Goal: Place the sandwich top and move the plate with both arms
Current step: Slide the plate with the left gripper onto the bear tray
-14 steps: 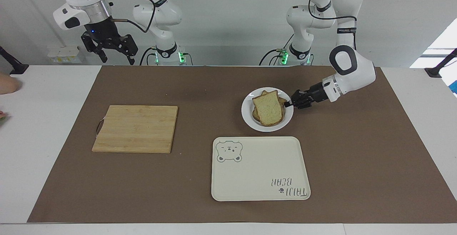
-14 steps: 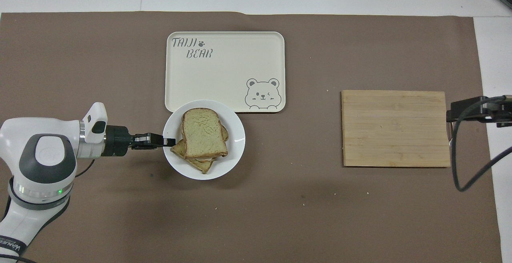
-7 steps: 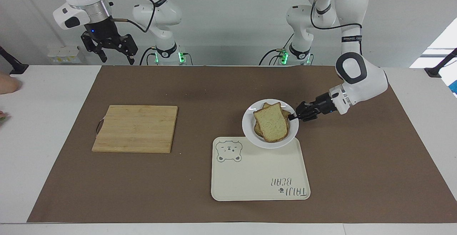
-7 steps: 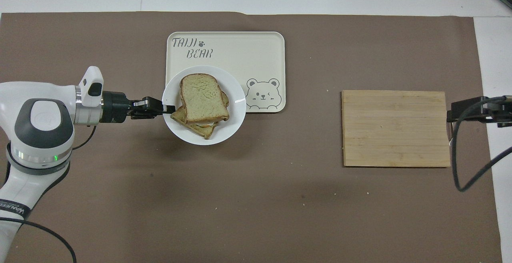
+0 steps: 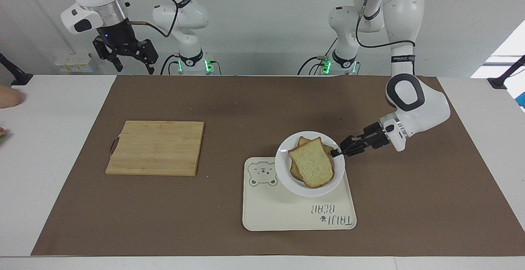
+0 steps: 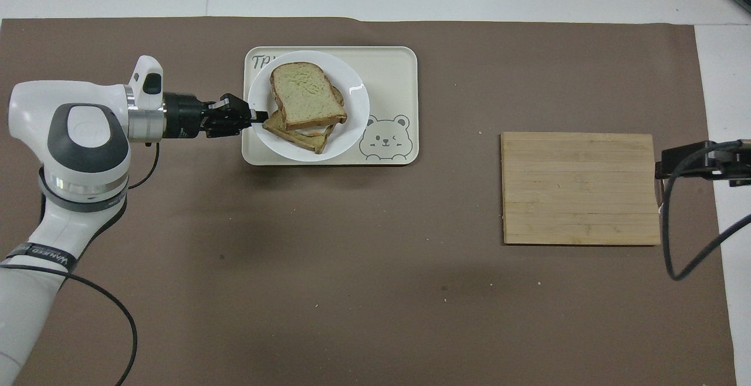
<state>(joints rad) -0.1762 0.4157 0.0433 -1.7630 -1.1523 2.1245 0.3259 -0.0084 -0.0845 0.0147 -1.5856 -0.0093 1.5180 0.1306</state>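
Note:
Next, I release the small white plate with my left gripper on the middle of the cream bear tray (image 6: 328,101).
The small white plate (image 5: 281,167) is over the cream bear tray (image 5: 287,216), at the tray's end toward the left arm. The sandwich top (image 5: 311,161), a pale slice with a brown crust, lies on a darker slice (image 5: 302,140) on the plate. My left gripper (image 5: 338,152) is shut on the plate's rim on the left arm's side. The plate is held clear above the tray. In the overhead view the plate (image 6: 354,131) hides most of the tray's (image 6: 393,69) lettering, with the sandwich top (image 6: 305,95) on it and the left gripper (image 6: 258,119) at its rim. My right gripper (image 5: 133,68) waits open, raised by the right arm's base.
A wooden cutting board (image 5: 156,147) lies on the brown mat toward the right arm's end, and shows in the overhead view (image 6: 579,188). A person's hand (image 5: 8,97) rests at the table's edge at the right arm's end.
My left gripper has carried the plate with the sandwich away from the robots, from the mat to over the tray. The right arm has not moved.

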